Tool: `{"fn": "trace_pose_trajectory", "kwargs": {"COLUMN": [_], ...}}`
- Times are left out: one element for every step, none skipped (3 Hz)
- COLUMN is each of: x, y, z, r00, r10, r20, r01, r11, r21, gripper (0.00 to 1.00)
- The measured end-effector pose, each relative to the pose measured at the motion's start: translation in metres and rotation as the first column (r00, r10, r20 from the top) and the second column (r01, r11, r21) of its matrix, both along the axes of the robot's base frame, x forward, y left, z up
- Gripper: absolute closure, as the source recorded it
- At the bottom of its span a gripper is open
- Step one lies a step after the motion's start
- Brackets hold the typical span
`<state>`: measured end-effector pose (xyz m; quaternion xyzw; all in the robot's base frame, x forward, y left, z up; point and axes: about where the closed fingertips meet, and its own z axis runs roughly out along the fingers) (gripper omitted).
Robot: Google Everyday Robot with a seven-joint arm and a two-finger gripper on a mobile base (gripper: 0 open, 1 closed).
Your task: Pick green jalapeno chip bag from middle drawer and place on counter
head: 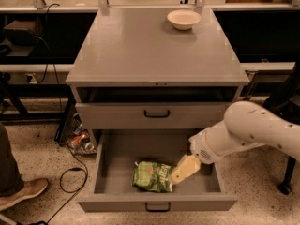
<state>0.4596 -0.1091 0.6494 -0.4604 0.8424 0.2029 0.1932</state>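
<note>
I should grip the back corner [167, 168] of the green jalapeno chip bag, at the end nearest the white arm.
The green jalapeno chip bag [152, 176] lies flat on the floor of the open middle drawer [117, 161], left of centre and near the front. My gripper [179, 173] hangs from the white arm that reaches in from the right. It is still above the drawer, its cream fingers pointing towards the bag's right edge. The counter [140, 46] is the grey cabinet top above, with a white bowl [183, 18] at its back, right of centre.
The top drawer [157, 112] is slightly pulled out above the open one. A person's shoe [21, 191] and a cable [75, 172] lie on the speckled floor at the left. Clutter sits beside the cabinet's left foot [79, 140]. A black stand foot [285, 187] is at the right.
</note>
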Motion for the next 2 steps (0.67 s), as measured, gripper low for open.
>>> {"fn": "trace_pose_trajectory", "kwargs": {"x": [0.0249,0.0249], "y": [0.035,0.035], "z": [-0.0707,-0.0707], "r00": [0.9968,0.9968], "r10": [-0.079,-0.079], "r20": [-0.008,-0.008], "r01": [0.08,0.08], "r11": [0.99,0.99], "r21": [0.119,0.119], "gripper": [0.0,0.0]}}
